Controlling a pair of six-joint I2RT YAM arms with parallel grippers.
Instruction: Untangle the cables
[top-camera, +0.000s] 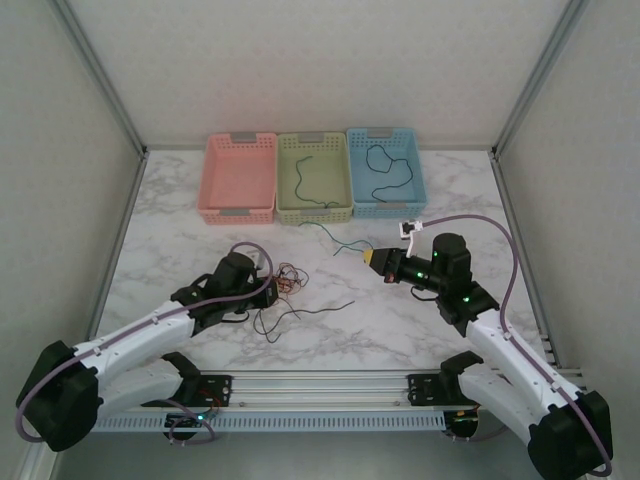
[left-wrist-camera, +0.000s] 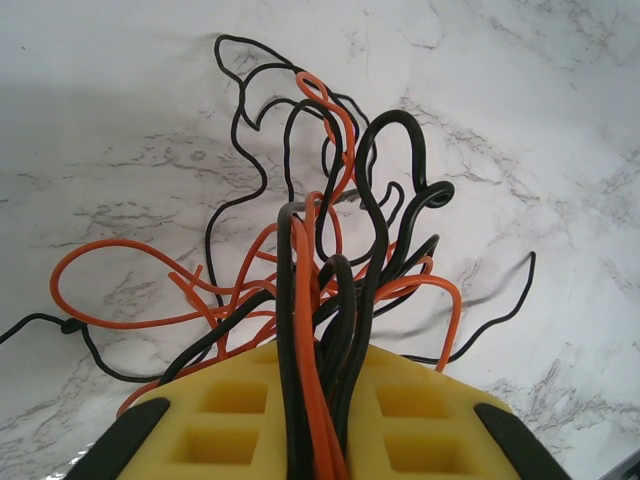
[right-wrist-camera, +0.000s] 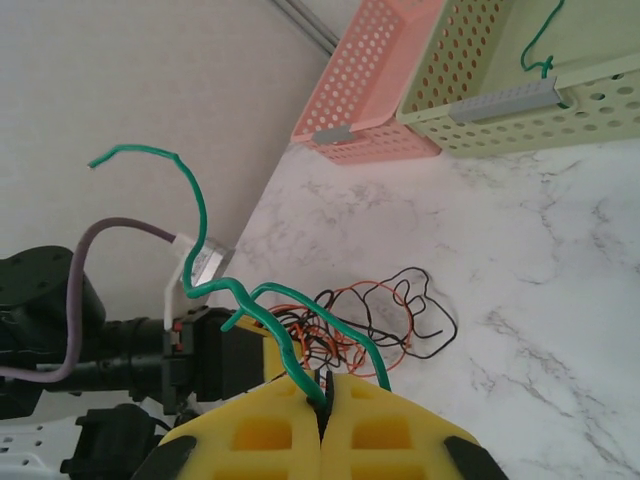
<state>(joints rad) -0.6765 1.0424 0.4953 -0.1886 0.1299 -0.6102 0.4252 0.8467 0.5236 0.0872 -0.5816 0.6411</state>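
Observation:
My right gripper will release the green cable in the middle of the green basket (top-camera: 315, 181), next to the cable that is lying there.
A tangle of black and red-orange cables (top-camera: 287, 283) lies on the marble table left of centre. My left gripper (top-camera: 272, 284) is shut on a bundle of these strands, which run up between its yellow pads (left-wrist-camera: 230, 420) and fan out over the table as the cables (left-wrist-camera: 330, 230). My right gripper (top-camera: 372, 257) hovers to the right of the tangle, shut on a green cable (right-wrist-camera: 285, 335) that curls up and away from its jaws. In the top view that green cable (top-camera: 335, 243) trails toward the baskets. The tangle (right-wrist-camera: 385, 320) lies beyond the right fingertips.
Three baskets stand in a row at the back: pink (top-camera: 240, 205), green (top-camera: 342, 180) holding a green cable (top-camera: 305, 180), blue (top-camera: 415, 180) holding a black cable (top-camera: 385, 162). A loose black strand (top-camera: 322, 309) trails right of the tangle. The left arm's wrist (right-wrist-camera: 120, 350) is well away from my right gripper.

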